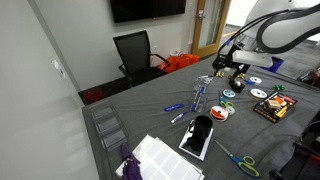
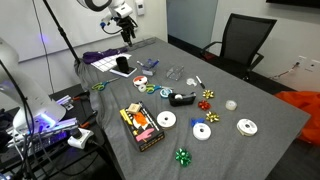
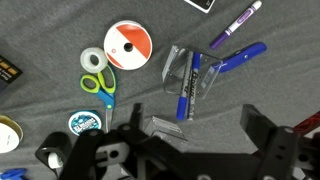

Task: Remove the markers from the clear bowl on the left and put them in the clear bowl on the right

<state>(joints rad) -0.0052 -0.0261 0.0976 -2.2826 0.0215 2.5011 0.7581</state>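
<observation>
I should go to the blue and white marker next and close my gripper on its blue end (image 1: 202, 90) (image 3: 185, 112) nearest the second small clear bowl.
In the wrist view a clear bowl (image 3: 173, 60) lies on the grey table with a blue and white marker (image 3: 185, 92) in it. A blue box cutter (image 3: 240, 57) and a purple marker (image 3: 237, 22) lie on the table just beside it. A second small clear bowl (image 3: 163, 127) sits close to my left finger. My gripper (image 3: 195, 135) is open and empty, well above the table. It also shows in both exterior views (image 1: 237, 66) (image 2: 126, 28). Loose markers (image 1: 175, 108) and a clear bowl (image 2: 175, 72) show there too.
Green-handled scissors (image 3: 100, 88), an orange disc (image 3: 129, 42), a white tape roll (image 3: 93, 60) and a teal tin (image 3: 84, 122) lie left of the bowl. Several discs (image 2: 246, 126), a game box (image 2: 141, 126) and a black office chair (image 1: 135, 52) are around.
</observation>
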